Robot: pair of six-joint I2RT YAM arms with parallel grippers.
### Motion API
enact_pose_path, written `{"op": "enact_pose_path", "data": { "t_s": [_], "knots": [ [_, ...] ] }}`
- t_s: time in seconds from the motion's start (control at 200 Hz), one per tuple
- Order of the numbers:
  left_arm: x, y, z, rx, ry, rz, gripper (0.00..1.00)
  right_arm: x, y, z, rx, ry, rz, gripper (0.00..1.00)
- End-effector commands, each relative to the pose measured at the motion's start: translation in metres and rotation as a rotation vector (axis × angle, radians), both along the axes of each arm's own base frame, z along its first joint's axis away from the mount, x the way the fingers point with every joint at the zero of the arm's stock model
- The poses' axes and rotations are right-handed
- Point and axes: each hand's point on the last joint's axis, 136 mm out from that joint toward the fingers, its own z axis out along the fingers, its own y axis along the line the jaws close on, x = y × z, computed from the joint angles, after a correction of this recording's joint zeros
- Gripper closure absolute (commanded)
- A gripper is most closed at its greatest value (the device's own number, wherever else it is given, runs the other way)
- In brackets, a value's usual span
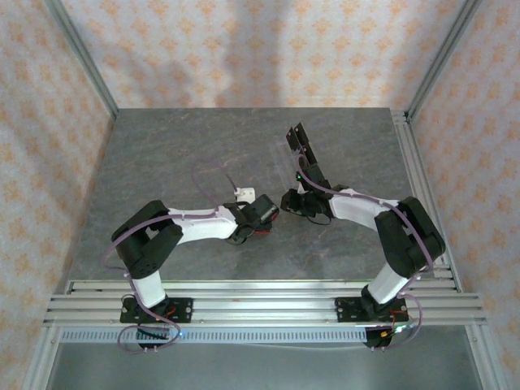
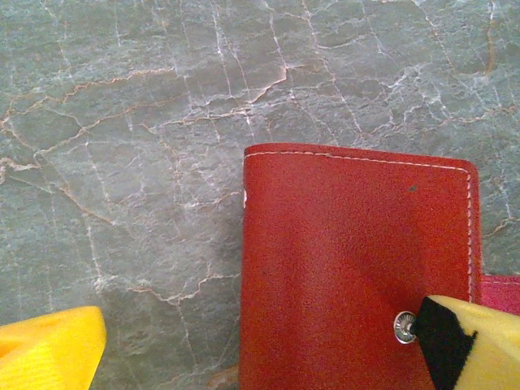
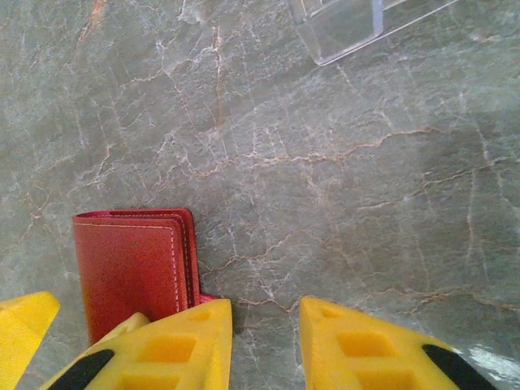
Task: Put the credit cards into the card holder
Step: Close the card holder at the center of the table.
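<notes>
Next, I shift my right gripper toward the card holder and close it on the strap (image 2: pixel 501 294), because the card holder's strap is outside that gripper's open fingers.
The card holder (image 2: pixel 349 244) is a red wallet, folded shut and flat on the stone table, with a metal snap (image 2: pixel 404 327) near its edge. My left gripper (image 2: pixel 260 325) stands open wide over it; one yellow finger (image 2: pixel 49 349) is on bare table to its left and the other (image 2: pixel 471 341) rests at the snap. In the right wrist view the card holder (image 3: pixel 134 268) lies at the lower left. My right gripper (image 3: pixel 266 313) is open just right of it, with only table between its fingers. The credit cards are hidden.
A clear plastic box (image 3: pixel 349 24) sits on the table beyond the right gripper; from above it is the clear box (image 1: pixel 286 161) with dark pieces (image 1: pixel 299 138) at its far end. Both grippers (image 1: pixel 264 218) (image 1: pixel 291 199) meet near the table's middle.
</notes>
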Motion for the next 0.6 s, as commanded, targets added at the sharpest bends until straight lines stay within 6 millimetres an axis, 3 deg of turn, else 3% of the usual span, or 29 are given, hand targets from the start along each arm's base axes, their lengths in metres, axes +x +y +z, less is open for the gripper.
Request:
{"op": "enact_pose_path", "data": {
  "t_s": [0.0,0.185,0.42,0.505,0.595],
  "knots": [
    [-0.005,0.004,-0.008,0.039,0.018,0.007,0.0,-0.001,0.007,0.009,0.041,-0.014,0.006,0.72],
    [-0.006,0.005,-0.01,0.036,0.019,0.007,0.0,-0.003,0.022,0.015,0.043,-0.022,0.04,0.67],
    [-0.007,0.006,-0.009,0.034,0.017,0.009,0.0,-0.004,0.035,0.003,0.023,0.005,0.073,0.66],
    [-0.007,0.006,-0.009,0.033,0.017,0.009,0.0,-0.005,0.033,-0.001,0.012,0.011,0.07,0.7],
    [-0.007,0.006,-0.009,0.034,0.016,0.009,0.0,-0.006,0.031,-0.001,0.004,0.012,0.071,0.82]
  ]
}}
